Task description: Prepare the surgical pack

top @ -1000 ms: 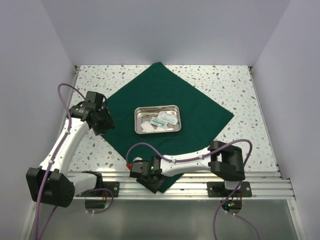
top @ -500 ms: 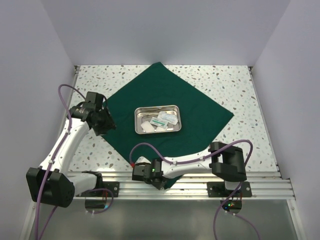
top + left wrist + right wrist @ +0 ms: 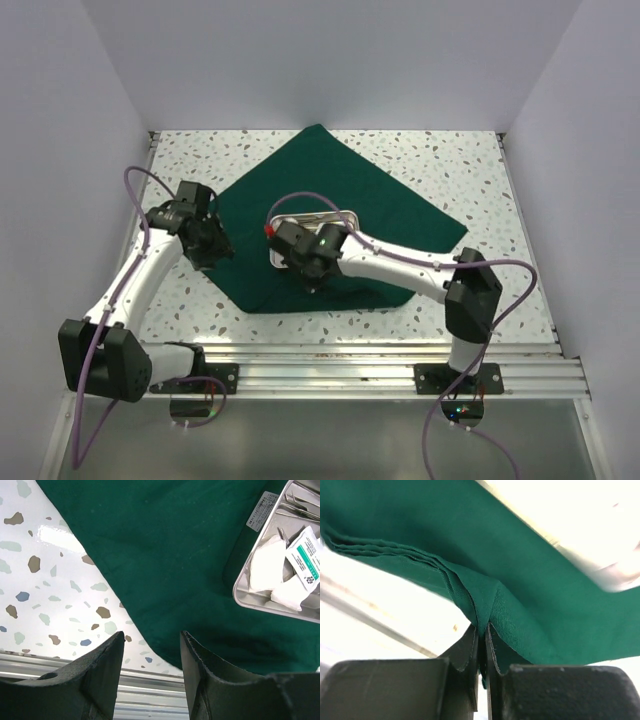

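My right gripper is going to let go of the bunched corner on the green drape (image 3: 312,204) just past the far rim of the steel tray.
The surgical pack (image 3: 390,205) is a dark green drape spread cornerwise on the speckled table, its near corner folded back toward the middle. My right gripper (image 3: 312,275) is shut on that bunched corner (image 3: 482,620) and holds it just in front of the steel tray (image 3: 315,214). My right gripper and arm hide the tray's front part in the top view. My left gripper (image 3: 212,250) hovers open over the drape's left edge (image 3: 125,600), with nothing between its fingers (image 3: 210,680). In the left wrist view the tray (image 3: 270,606) holds white packets, a teal-labelled packet and steel instruments.
An aluminium rail (image 3: 350,365) runs along the near table edge. White walls close in the left, right and back sides. Purple cables loop off both arms. Bare terrazzo (image 3: 470,160) shows around the drape.
My right gripper shut on the drape's near corner at the rail, then carried it up and back to just short of the tray. The left arm has barely shifted.
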Available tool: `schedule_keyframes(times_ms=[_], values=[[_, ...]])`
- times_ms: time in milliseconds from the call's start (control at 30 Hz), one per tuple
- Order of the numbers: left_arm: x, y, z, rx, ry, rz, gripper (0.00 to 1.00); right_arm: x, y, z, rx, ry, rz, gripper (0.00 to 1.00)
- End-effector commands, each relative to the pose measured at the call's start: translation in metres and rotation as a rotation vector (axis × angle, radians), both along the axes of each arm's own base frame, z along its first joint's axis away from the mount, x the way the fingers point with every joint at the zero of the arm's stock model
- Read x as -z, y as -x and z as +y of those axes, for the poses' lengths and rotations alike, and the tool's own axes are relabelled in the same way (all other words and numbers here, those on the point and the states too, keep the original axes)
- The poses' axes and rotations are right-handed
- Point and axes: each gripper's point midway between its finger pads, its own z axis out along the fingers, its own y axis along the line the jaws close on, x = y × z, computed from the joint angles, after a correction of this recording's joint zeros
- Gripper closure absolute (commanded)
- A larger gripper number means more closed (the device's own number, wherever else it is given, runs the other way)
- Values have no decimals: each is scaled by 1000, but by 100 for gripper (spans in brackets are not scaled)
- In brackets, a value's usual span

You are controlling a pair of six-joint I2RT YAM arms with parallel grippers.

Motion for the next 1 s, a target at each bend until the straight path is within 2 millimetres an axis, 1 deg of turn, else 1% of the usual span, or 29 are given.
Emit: schedule_keyframes(times_ms=[0, 33, 67, 100, 133, 167, 233, 267, 300, 333, 367, 400, 433, 467, 533, 633, 833, 967], values=[[-13, -20, 2, -24, 0, -65, 47, -33, -60, -2, -18, 6, -105, 100], [-13, -21, 2, -24, 0, -64, 47, -38, -79, -6, 11, -3, -113, 100], [-13, -23, 3, -29, -2, -65, 47, -51, -93, 1, 14, -35, -136, 100], [-12, -24, 3, -30, -2, -61, 47, -54, -102, 4, 11, -48, -142, 100], [-12, -25, 3, -31, -2, -61, 47, -48, -116, 4, 5, -34, -141, 100], [-12, -25, 3, -31, -2, -59, 47, -62, -128, 12, 9, -67, -169, 100], [-9, -26, 3, -31, -4, -49, 47, -67, -142, 16, 11, -75, -182, 100], [-7, -26, 3, -33, -5, -41, 47, -72, -157, 20, 26, -98, -194, 100], [-7, -26, 3, -33, -5, -38, 47, -72, -164, 23, 31, -108, -198, 100], [-6, -25, 3, -36, -4, -35, 47, -74, -174, 21, 49, -120, -202, 100], [-4, -25, 3, -34, -5, -30, 47, -76, -185, 26, 57, -137, -213, 100], [-3, -25, 3, -33, -5, -23, 47, -76, -190, 27, 63, -142, -217, 100], [-2, -25, 3, -31, -4, -21, 47, -78, -200, 24, 82, -147, -224, 100], [-2, -25, 2, -28, -4, -18, 47, -81, -207, 27, 87, -156, -232, 100], [-3, -26, 3, -24, -8, -16, 47, -84, -218, 24, 104, -166, -242, 100], [-3, -26, 6, -26, -19, -8, 47, -93, -231, 24, 125, -209, -255, 100], [-1, -27, 6, -28, -17, -2, 47, -80, -243, 14, 168, -187, -246, 100], [2, -26, 6, -29, -18, 7, 47, -71, -252, 17, 175, -201, -245, 100]])
